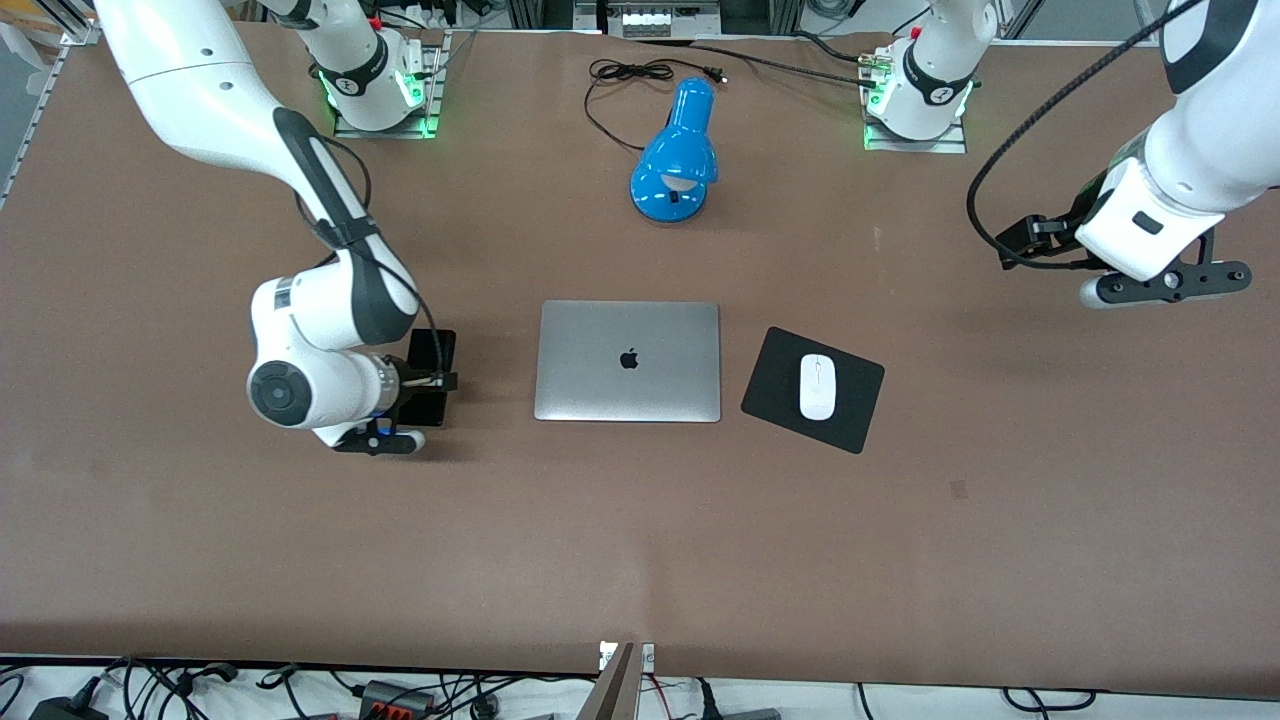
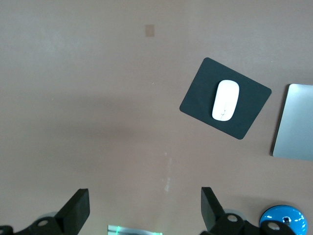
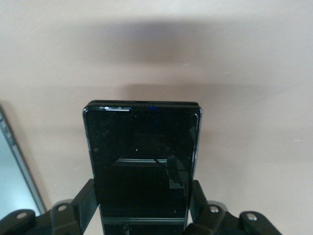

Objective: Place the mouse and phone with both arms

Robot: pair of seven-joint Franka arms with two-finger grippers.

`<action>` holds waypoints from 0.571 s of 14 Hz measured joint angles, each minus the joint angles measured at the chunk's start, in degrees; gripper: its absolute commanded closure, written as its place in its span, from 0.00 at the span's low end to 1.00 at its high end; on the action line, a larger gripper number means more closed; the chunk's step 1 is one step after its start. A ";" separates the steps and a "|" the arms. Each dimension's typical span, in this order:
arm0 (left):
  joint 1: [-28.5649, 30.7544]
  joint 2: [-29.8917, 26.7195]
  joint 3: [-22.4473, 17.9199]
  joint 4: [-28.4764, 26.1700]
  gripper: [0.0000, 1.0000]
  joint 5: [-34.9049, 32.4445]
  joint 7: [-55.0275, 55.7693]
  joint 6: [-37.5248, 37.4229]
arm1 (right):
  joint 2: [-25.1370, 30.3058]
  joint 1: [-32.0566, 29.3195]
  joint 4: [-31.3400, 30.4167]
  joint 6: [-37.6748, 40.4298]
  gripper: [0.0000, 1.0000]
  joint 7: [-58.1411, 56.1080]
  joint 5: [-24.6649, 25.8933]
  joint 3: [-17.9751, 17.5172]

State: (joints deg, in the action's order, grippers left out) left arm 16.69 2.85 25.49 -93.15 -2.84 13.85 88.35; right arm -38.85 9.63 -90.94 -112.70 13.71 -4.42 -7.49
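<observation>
The robot's right gripper needs to release the black phone, now held low over the table, on the bare table [image 1: 497,360] [image 3: 68,149] next to the short edge of the silver laptop.
The white mouse [image 1: 817,386] lies on a black square mouse pad [image 1: 775,385], beside the laptop toward the left arm's end; it also shows in the left wrist view [image 2: 225,99]. My right gripper [image 1: 430,378] is shut on the black phone [image 1: 432,348], low over the table beside the laptop toward the right arm's end. In the right wrist view the phone [image 3: 142,147] sits between the gripper's [image 3: 142,205] two fingers, glossy face up. My left gripper [image 1: 1165,285] is open and empty, raised over the table at the left arm's end; its own view [image 2: 144,210] shows it too.
A closed silver laptop [image 1: 628,361] lies mid-table. A blue desk lamp [image 1: 676,155] with a black cable [image 1: 620,75] lies farther from the front camera than the laptop. Bare brown table [image 1: 640,540] stretches nearer the camera.
</observation>
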 measured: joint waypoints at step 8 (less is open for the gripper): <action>-10.77 -3.30 -14.73 -2.53 0.00 1.43 -3.37 0.78 | -2.38 6.79 -2.80 -7.30 0.74 1.22 0.17 0.15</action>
State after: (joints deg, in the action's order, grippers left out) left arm 5.92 -0.45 10.76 -95.68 -1.41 10.48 89.13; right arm -41.23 16.42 -93.73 -120.01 14.93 -4.25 -7.34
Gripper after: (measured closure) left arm 0.000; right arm 0.211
